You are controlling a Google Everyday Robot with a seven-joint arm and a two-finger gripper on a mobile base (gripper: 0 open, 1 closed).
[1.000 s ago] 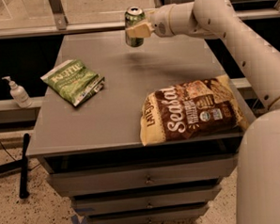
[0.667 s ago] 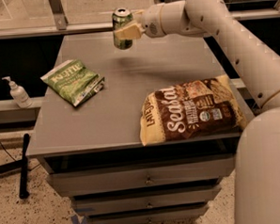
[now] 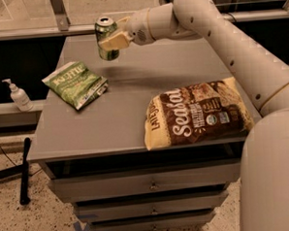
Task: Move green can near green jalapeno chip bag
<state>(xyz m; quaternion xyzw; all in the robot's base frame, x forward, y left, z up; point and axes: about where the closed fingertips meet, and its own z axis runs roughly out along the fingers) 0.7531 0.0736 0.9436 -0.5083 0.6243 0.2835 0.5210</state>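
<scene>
My gripper is going to set the green can down on the table [image 3: 99, 75], against the back edge of the green jalapeno chip bag.
The green can [image 3: 105, 38] is upright, held in the air above the far left part of the grey table [image 3: 125, 118]. My gripper [image 3: 112, 40] is shut on the green can from its right side, with a pale finger [image 3: 114, 41] across its front. The green jalapeno chip bag [image 3: 75, 84] lies flat on the table's left side, in front of and a little left of the can. The can is above the table and apart from the bag.
A large brown "Sea Salt" chip bag [image 3: 195, 114] lies at the table's front right. A white pump bottle [image 3: 18, 95] stands on a ledge left of the table. Drawers [image 3: 148, 185] are below the tabletop. My arm spans the back right.
My gripper has carried the green can leftwards, closer to the green jalapeno chip bag. Both bags have not moved.
</scene>
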